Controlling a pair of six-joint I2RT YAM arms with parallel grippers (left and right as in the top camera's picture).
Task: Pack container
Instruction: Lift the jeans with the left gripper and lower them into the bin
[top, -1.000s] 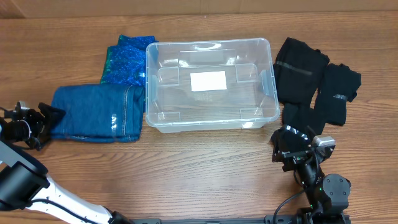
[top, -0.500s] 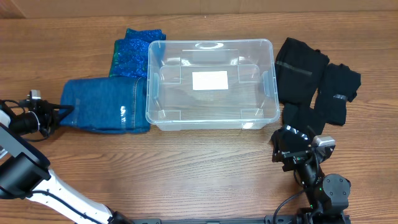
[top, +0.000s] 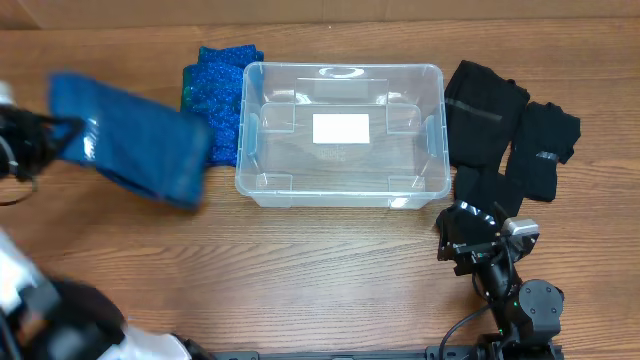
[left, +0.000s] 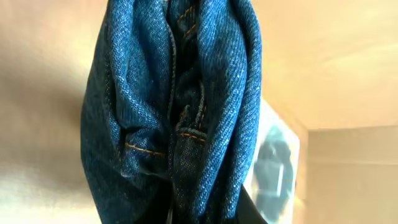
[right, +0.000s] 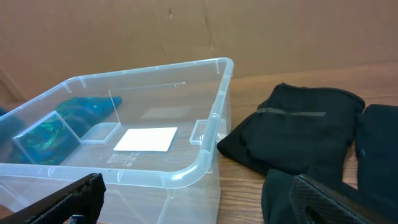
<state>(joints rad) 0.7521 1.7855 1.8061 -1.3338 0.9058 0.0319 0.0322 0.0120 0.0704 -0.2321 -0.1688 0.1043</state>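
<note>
My left gripper will release the folded blue jeans on the bottom of the clear container, covering the white label (top: 350, 150).
The clear container (top: 340, 70) stands open in the middle of the table, with a white label on its bottom. To its left, folded blue jeans (top: 135, 145) hang in the air, and my left gripper (top: 62, 130) is shut on their left edge. In the left wrist view the jeans (left: 174, 112) fill the frame and hide the fingers, with the container (left: 273, 168) behind them. My right gripper (top: 470, 235) sits low near the container's front right corner. It stands open (right: 199, 211) with nothing between its fingers, facing the container's rim (right: 205, 162).
A blue patterned cloth (top: 215, 100) lies against the container's left wall. Black clothes (top: 500, 120) lie in a pile to the right of the container, and they are close ahead in the right wrist view (right: 298, 130). A cardboard wall stands behind the table.
My left gripper has shut on the jeans and lifted them off the table, up and to the left. The container has shifted slightly. The right arm has not moved.
</note>
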